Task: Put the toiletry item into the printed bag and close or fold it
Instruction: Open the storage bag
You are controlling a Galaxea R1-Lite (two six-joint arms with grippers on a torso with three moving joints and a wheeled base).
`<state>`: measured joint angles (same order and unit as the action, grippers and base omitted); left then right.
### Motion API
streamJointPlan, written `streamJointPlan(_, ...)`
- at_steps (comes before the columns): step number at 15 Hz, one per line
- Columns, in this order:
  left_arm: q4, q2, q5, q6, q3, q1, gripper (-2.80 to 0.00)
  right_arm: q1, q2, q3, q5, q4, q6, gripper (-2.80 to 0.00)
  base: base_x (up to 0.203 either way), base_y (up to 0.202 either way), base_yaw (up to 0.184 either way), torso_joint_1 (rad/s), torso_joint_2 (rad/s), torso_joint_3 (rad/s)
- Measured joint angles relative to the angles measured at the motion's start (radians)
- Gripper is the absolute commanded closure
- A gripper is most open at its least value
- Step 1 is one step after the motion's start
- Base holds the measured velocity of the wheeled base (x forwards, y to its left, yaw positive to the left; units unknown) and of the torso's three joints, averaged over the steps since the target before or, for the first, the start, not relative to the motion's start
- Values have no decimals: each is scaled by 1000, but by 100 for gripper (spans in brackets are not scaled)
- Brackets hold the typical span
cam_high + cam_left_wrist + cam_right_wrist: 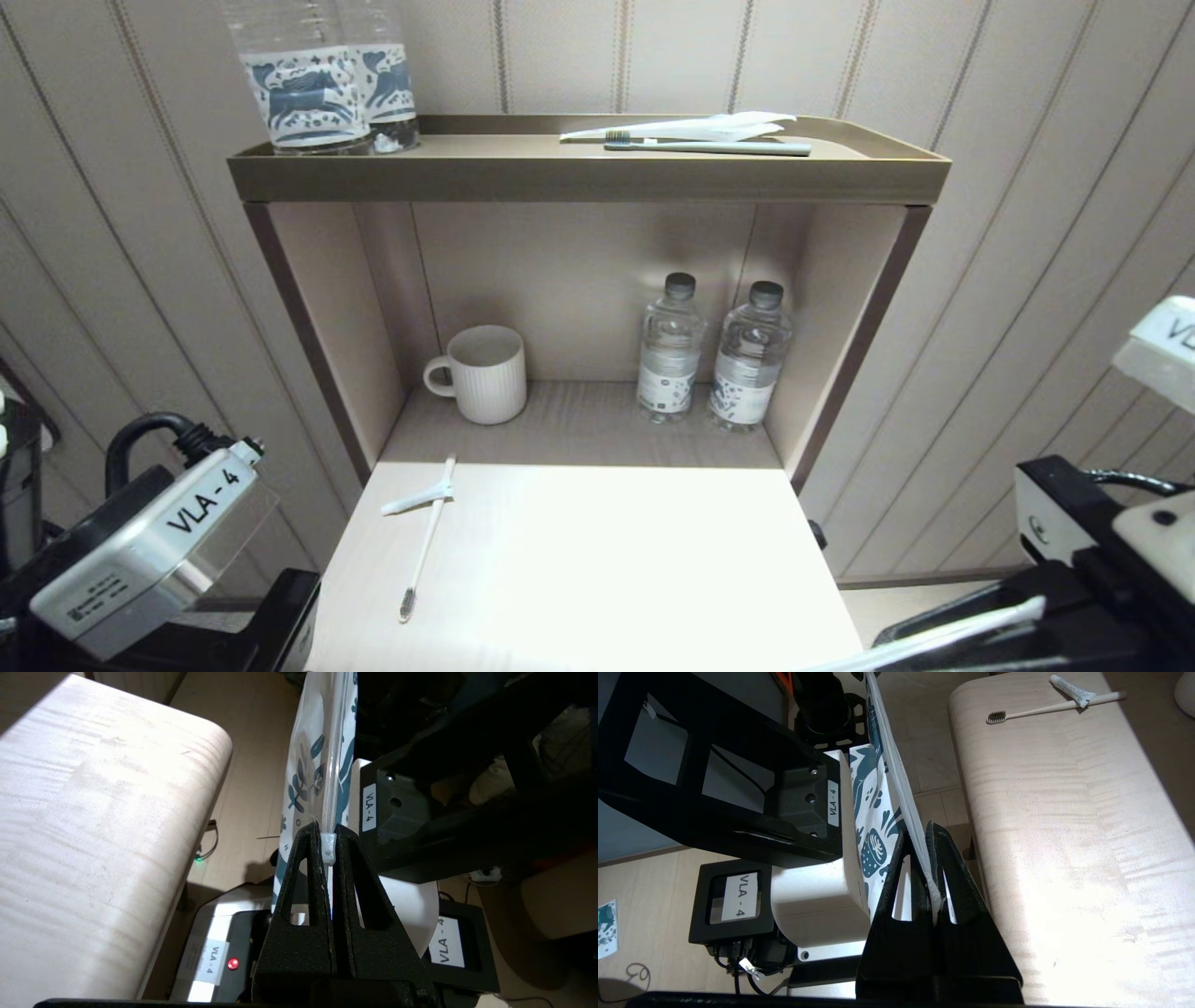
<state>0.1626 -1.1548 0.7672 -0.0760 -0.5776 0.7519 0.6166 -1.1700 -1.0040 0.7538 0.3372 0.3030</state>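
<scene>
I see the small white clip at the ends of my left gripper's fingers, so I need to open my left gripper and take the printed bag's rim (pixel 334 803) deeper before spreading its opening.
The slim white toothbrush (pixel 425 541) lies on the pale table (pixel 597 560) near its left side, dark bristle head towards me, and the small white tube (pixel 417 501) lies across its handle. The right wrist view shows both too, the toothbrush (pixel 1045 708) and the tube (pixel 1071 689). The printed bag (pixel 303 774) hangs below the table's front edge, stretched between both grippers. My left gripper (pixel 327 833) is shut on one end, at a small white clip. My right gripper (pixel 918 833) is shut on the other end of the bag (pixel 873 826). Only a white strip of the bag (pixel 934 639) shows in the head view.
A ribbed mug (pixel 485 373) and two water bottles (pixel 667 350) stand in the alcove behind the table. On the top shelf (pixel 588 177) are bottles with blue horse labels (pixel 322 84) and a greyish-green toothbrush with white wrapper (pixel 709 147). My own base sits under the bag.
</scene>
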Motion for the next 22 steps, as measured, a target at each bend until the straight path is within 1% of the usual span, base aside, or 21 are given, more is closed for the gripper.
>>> streamJointPlan(5,-1,15,-1,-2,8,0,0,2,-3,0,2,-2,0,0,0,0,0,0,0,0)
streamJointPlan(6,0,13,0,-5,8,0,-280,2,-3,0,2,-2,0,0,0,0,0,0,0,0)
streamJointPlan(7,1,10,0,-7,9,0,-280,2,-3,1,2,-2,0,0,0,0,0,0,0,0)
streamJointPlan(10,77,4,2,-3,13,1,-280,1,-2,0,2,-2,0,0,0,0,0,0,0,0)
streamJointPlan(18,90,-15,11,-5,59,1,-280,9,-2,-21,5,-3,0,0,0,0,0,0,0,0)
streamJointPlan(20,129,-35,23,-4,57,1,-280,13,-5,-24,6,-3,0,0,0,0,0,0,0,0)
streamJointPlan(22,202,-73,44,-4,54,2,-280,15,-7,-29,6,-3,0,0,0,0,0,0,0,0)
